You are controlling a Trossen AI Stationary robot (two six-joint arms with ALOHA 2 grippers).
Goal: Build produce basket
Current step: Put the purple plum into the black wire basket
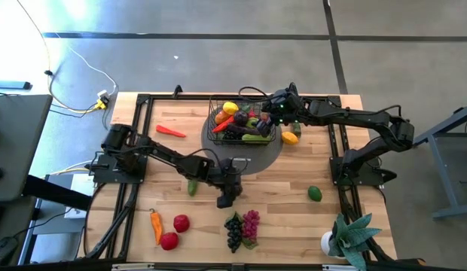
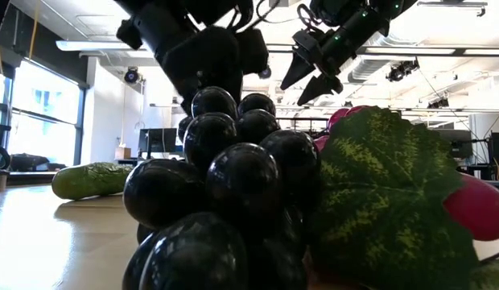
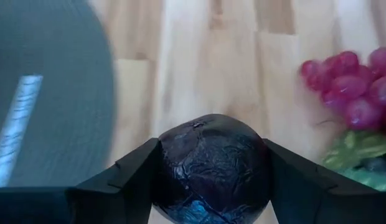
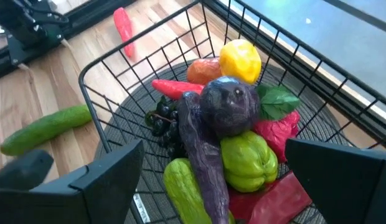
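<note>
Next, the left gripper releases the dark purple round fruit, now held beside the grey disc, on the orange fruit in the black wire basket (image 1: 224, 116).
The black wire basket (image 1: 215, 113) stands on a grey round disc (image 1: 267, 154) at the table's far middle. It is filled with produce: a lemon (image 4: 240, 59), a dark purple fruit (image 4: 229, 106), a green pepper (image 4: 249, 158) and others. My right gripper (image 1: 273, 108) hangs open above the basket's right part (image 4: 218, 155). My left gripper (image 1: 227, 197), nearer the front and beside the disc, is shut on a dark purple round fruit (image 3: 208, 171). Dark grapes (image 1: 233, 230) and red-purple grapes (image 1: 251, 223) lie on the wood in front of it. My left gripper pinches the dark purple round fruit between its two fingers (image 3: 131, 177), one on each of its rounded sides (image 3: 165, 168). The fingers slant down from the table's left. In the low view the grape bunch hides what is below the fruit, so I cannot tell whether it is off the table.
Loose on the table: a cucumber (image 1: 192, 186), a red pepper (image 1: 171, 131), an orange pepper (image 1: 156, 224), two tomatoes (image 1: 181, 223), a lime (image 1: 314, 193), a lemon (image 1: 290, 138) beside the basket. A potted plant (image 1: 346, 237) stands at the front right corner.
</note>
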